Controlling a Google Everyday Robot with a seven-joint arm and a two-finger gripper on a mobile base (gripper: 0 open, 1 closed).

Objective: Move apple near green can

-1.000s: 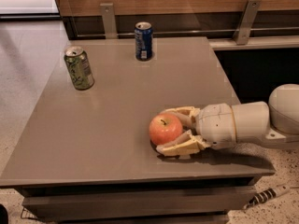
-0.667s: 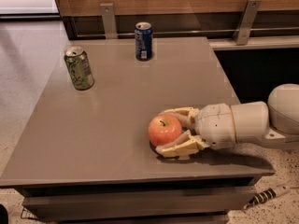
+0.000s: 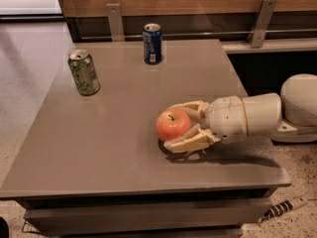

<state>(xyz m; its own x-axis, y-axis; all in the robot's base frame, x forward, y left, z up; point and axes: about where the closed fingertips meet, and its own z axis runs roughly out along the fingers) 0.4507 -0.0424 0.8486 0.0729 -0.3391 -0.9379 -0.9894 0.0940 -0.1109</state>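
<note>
I need to let go of the apple with my gripper on the grey table (image 3: 121, 82) next to the green can, toward the dark blue can.
The orange-red apple (image 3: 173, 124) is at the table's front right, between the two beige fingers of my gripper (image 3: 172, 127), which reaches in from the right. One finger (image 3: 190, 106) lies behind the apple and the other (image 3: 188, 143) lies in front of it. Both touch the apple, which seems to sit just above the tabletop, with a shadow under it. The olive-green can (image 3: 84, 72) stands upright at the table's far left, well away from the apple.
A dark blue can (image 3: 152, 43) stands upright at the back middle of the grey table (image 3: 99, 148). Behind it runs a wooden wall with metal brackets (image 3: 115, 20). A cable end (image 3: 285, 207) lies on the floor at front right.
The gripper and the apple in it have shifted a little left and up in the view. Both cans have stayed put.
</note>
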